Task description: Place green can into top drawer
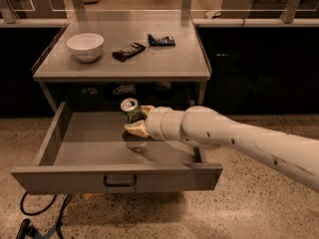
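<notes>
My gripper is to let go of the green can. It will do so at the back of the open top drawer [121,120], close to the grey table. The can is now held upright over that drawer.
The green can [131,110], mottled green with a silver top, stands upright between the pale fingers of my gripper [138,119]. The gripper is shut on it and holds it over the open top drawer [89,146], near the middle of its back half. My white arm [234,138] reaches in from the right, over the drawer's right wall. The drawer is pulled fully out; its flat front panel carries a small dark bar handle [119,181]. I cannot tell whether the can's base touches the drawer floor.
A grey table [164,63] stands above the drawer with a white bowl [85,46] at the left and two dark snack packets [128,51] [161,40] in the middle. Cables [35,215] lie on the speckled floor at the lower left. Dark cabinets flank the table.
</notes>
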{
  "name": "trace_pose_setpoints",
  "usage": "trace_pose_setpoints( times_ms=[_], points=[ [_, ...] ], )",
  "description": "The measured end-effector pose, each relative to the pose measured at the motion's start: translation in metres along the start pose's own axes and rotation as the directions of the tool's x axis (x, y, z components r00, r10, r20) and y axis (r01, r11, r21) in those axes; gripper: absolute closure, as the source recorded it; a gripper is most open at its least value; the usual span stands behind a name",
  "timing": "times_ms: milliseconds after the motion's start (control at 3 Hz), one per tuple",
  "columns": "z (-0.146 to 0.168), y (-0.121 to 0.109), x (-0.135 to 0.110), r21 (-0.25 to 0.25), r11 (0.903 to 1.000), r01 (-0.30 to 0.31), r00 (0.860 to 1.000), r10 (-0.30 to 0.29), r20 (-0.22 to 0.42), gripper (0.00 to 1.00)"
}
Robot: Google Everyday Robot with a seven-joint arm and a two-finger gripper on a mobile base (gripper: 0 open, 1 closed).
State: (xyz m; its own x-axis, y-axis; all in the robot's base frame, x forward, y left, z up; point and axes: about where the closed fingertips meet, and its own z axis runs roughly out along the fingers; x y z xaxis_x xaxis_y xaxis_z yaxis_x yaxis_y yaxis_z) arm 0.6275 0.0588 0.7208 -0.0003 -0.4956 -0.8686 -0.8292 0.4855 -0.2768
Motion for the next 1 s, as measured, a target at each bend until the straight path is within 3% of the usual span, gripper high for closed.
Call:
trace_pose_setpoints(
  times_ms=[333, 667, 1000],
  points=[
    [0.043, -0.004, 0.005, -0.044, 0.999, 0.006, 1.0, -0.007, -0.027, 1.0],
    [0.082, -0.017, 0.011, -0.151, 0.9882, -0.027, 0.998, 0.018, -0.066, 1.0],
    [0.112, -0.032, 0.02, -0.25, 0.9646, -0.083, 0.995, 0.069, -0.067, 1.0]
  ],
)
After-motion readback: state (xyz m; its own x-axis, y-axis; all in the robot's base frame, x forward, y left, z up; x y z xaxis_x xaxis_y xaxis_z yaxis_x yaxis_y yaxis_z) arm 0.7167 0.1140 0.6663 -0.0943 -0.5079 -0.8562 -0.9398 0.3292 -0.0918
